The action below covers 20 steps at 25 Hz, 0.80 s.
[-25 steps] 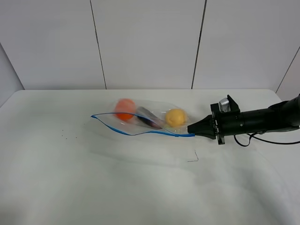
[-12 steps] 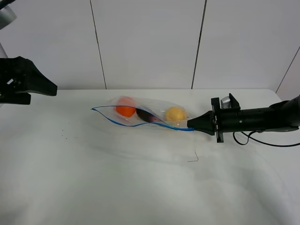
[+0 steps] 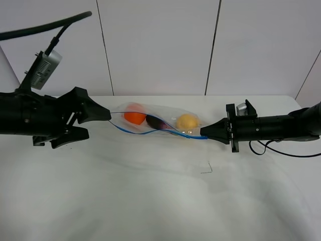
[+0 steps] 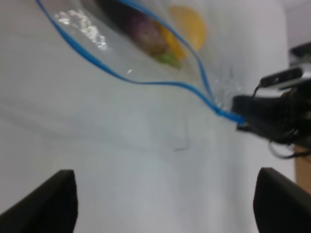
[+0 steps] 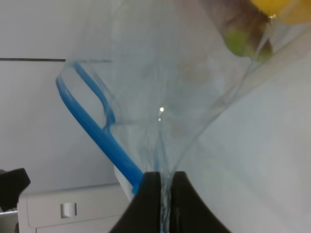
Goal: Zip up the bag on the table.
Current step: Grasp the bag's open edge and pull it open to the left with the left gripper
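My left gripper needs to close on the blue zip's end [image 3: 191,136] [image 4: 218,110] of the clear bag, next to the fingers of my right gripper.
The clear bag [image 3: 161,114] hangs just above the white table [image 3: 150,201], its blue zip strip [image 3: 145,131] sagging open. An orange [image 3: 134,117], a dark eggplant [image 3: 156,123] and a yellow pear [image 3: 186,122] show through it. My right gripper [image 3: 203,133] is shut on the bag's right corner, with the plastic pinched between its fingertips [image 5: 164,177]. My left gripper [image 3: 98,124] stands open well above the table and short of the bag, not touching it. In the left wrist view the strip [image 4: 146,82] lies beyond the wide-open fingers [image 4: 48,199].
A thin dark line is drawn on the table in front of the bag. The right arm's cable [image 3: 281,150] trails on the table at the far right. A panelled wall [image 3: 160,45] stands behind the table.
My left arm has come in from the left but not yet reached the bag. The bag has risen slightly and stretched out. The right gripper keeps its hold.
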Available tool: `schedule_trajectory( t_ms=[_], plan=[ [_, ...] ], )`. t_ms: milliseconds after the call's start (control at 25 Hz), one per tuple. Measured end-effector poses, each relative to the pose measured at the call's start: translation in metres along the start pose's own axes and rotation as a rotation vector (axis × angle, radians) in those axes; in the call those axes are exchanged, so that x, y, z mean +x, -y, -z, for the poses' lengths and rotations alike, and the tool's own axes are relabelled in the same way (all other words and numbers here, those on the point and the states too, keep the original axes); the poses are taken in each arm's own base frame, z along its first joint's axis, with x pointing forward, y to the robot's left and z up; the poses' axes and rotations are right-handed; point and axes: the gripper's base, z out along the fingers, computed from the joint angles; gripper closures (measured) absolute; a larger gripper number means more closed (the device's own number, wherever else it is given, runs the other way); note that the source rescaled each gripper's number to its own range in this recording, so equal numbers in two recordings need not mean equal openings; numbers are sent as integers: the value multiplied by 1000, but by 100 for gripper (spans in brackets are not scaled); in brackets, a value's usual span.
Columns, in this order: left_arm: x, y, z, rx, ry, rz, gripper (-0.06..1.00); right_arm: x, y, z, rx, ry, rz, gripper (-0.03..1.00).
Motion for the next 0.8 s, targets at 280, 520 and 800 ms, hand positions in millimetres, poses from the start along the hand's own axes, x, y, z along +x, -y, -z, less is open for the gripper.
schedule_trajectory(
  t_ms=[280,520,800],
  plan=[
    [26,15,-51,-26,-77,95,-6,0,0,0,0,1,0,97],
    [39,53,-104,4,-149,97,-6,0,0,0,0,1,0,97],
    [54,75,-156,8,-204,175,-6,0,0,0,0,1,0,97]
  ],
)
